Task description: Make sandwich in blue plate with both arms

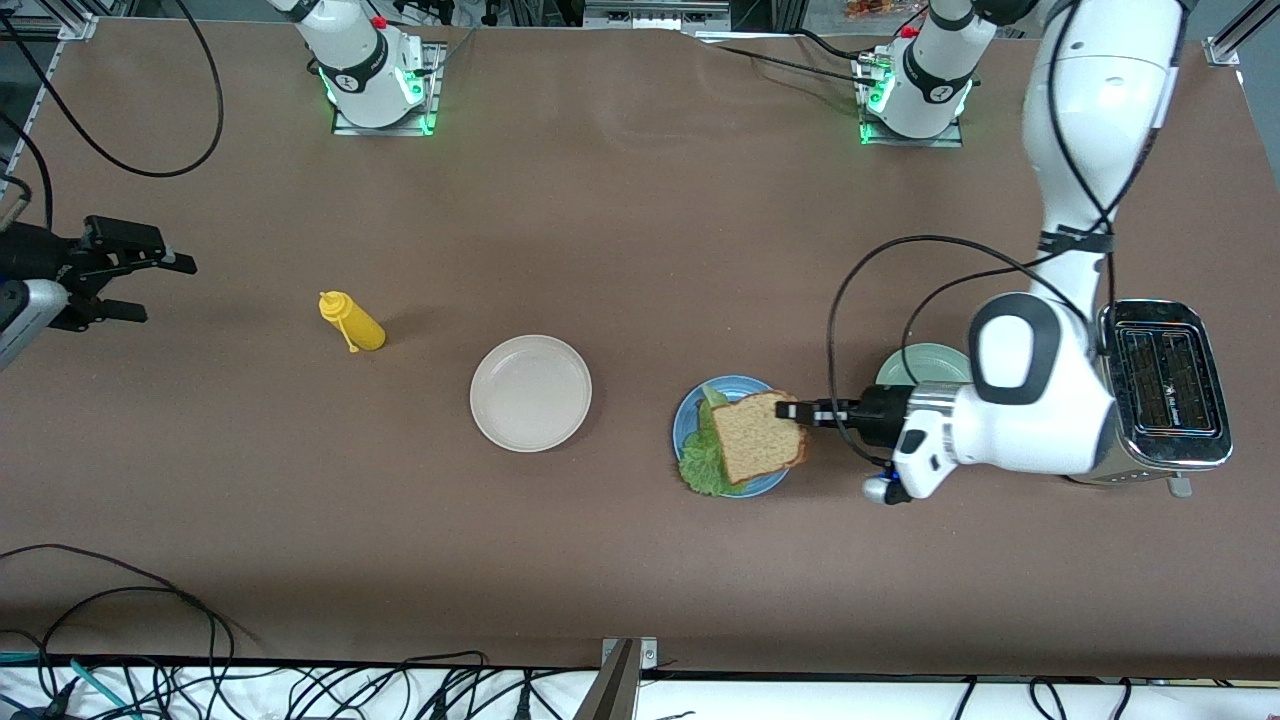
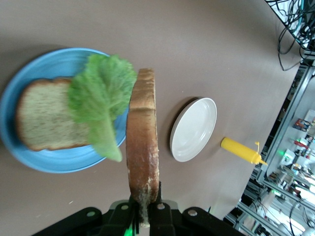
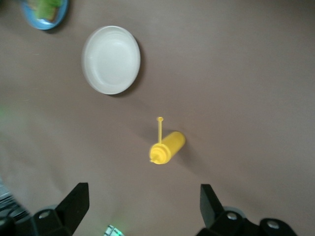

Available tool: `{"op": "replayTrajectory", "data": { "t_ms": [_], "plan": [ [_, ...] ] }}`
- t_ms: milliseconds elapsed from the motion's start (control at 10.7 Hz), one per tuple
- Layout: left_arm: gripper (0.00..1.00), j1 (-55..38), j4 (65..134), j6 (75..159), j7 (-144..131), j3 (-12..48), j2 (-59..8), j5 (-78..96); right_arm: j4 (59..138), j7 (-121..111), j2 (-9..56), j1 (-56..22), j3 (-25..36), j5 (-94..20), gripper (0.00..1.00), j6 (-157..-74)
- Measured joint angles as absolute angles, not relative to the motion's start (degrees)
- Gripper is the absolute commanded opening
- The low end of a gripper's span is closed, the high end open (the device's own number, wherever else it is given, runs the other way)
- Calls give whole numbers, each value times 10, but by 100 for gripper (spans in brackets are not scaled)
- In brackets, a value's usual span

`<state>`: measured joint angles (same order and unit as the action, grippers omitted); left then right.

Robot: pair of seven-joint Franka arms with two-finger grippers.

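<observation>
Next, I release the held bread slice from my left gripper on the green lettuce leaf (image 1: pixel 737 451) (image 2: pixel 87 114), covering the bread in the blue plate.
The blue plate (image 1: pixel 762 486) holds one bread slice (image 2: pixel 44 115) with a green lettuce leaf (image 1: pixel 705 462) lying across it. My left gripper (image 1: pixel 800 412) is shut on the second bread slice (image 1: pixel 758 437) by its crust and holds it over the plate and the lettuce. In the left wrist view the held slice (image 2: pixel 142 147) shows edge-on between the jaws of my left gripper (image 2: pixel 145 211), beside the lettuce (image 2: pixel 101 98) and the plate (image 2: pixel 29 73). My right gripper (image 1: pixel 155 288) is open and empty, waiting at the right arm's end of the table.
A yellow squeeze bottle (image 1: pixel 352 322) lies on its side toward the right arm's end. An off-white plate (image 1: pixel 530 393) sits between it and the blue plate. A mint-green plate (image 1: pixel 925 362) and a silver toaster (image 1: pixel 1165 385) stand under the left arm.
</observation>
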<state>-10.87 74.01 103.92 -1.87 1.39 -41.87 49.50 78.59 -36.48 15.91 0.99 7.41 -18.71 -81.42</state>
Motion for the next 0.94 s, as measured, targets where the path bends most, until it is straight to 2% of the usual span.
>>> {"op": "replayTrajectory", "data": {
  "t_ms": [281,655,748,842,935],
  "plan": [
    [0,-144,740,1087,-34,13,-445,495,786,-256,144,10,12,-52,100,-852],
    [0,-151,740,1102,-33,10,-467,495,786,-118,141,10,-60,31,100,-858],
    [5,-151,740,1102,-33,10,-467,495,787,-95,141,10,-69,34,100,-860],
    [18,-151,740,1102,-33,10,-468,495,794,-77,140,10,-74,36,100,-869],
    [25,-151,740,1102,-33,9,-470,495,806,-60,138,11,-81,45,100,-886]
  ]
}}
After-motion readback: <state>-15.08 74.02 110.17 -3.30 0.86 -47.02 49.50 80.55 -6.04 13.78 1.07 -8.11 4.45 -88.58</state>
